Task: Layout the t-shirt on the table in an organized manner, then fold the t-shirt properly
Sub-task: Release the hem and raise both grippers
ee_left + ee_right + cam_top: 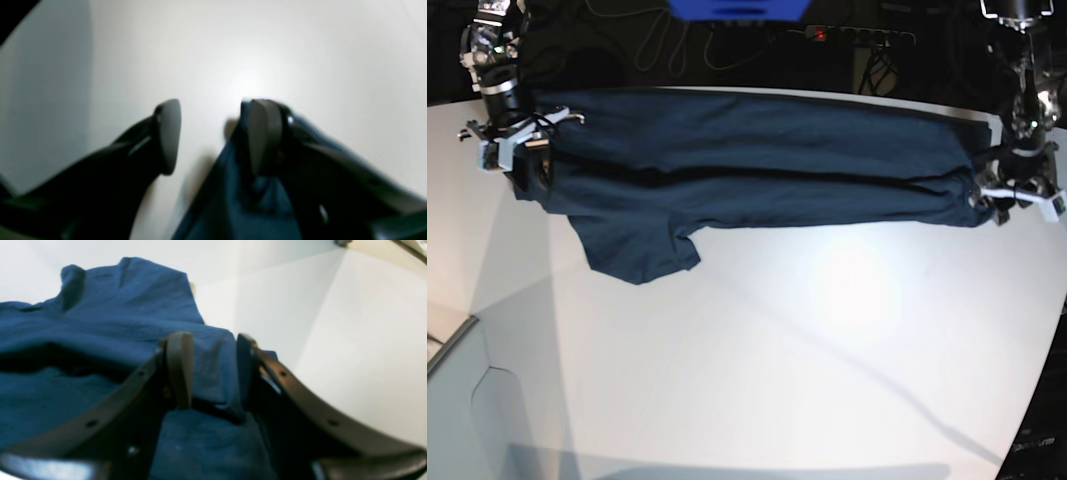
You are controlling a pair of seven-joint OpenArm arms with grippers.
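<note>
The t-shirt is bunched long, so my left gripper pinches the loose end [970, 212] beside its finger next, to draw it out alongside my right gripper.
The dark navy t-shirt [757, 160] lies stretched in a long band across the far part of the white table [777, 350], with one sleeve hanging toward me at the left. My right gripper [517, 150] stands at the shirt's left end. In the right wrist view its jaws [212, 340] are apart, with a fold of the t-shirt [100, 316] lying loose between them. My left gripper [1002, 195] is at the shirt's right end. In its own view the gripper [217, 106] is open over bare table [267, 50], and t-shirt cloth [230, 200] drapes along the right finger.
Behind the table, the dark background holds cables, a power strip with a red light [819, 34] and a blue object [737, 8]. The table's curved edge runs along the lower left, with a grey surface [457, 400] beyond it.
</note>
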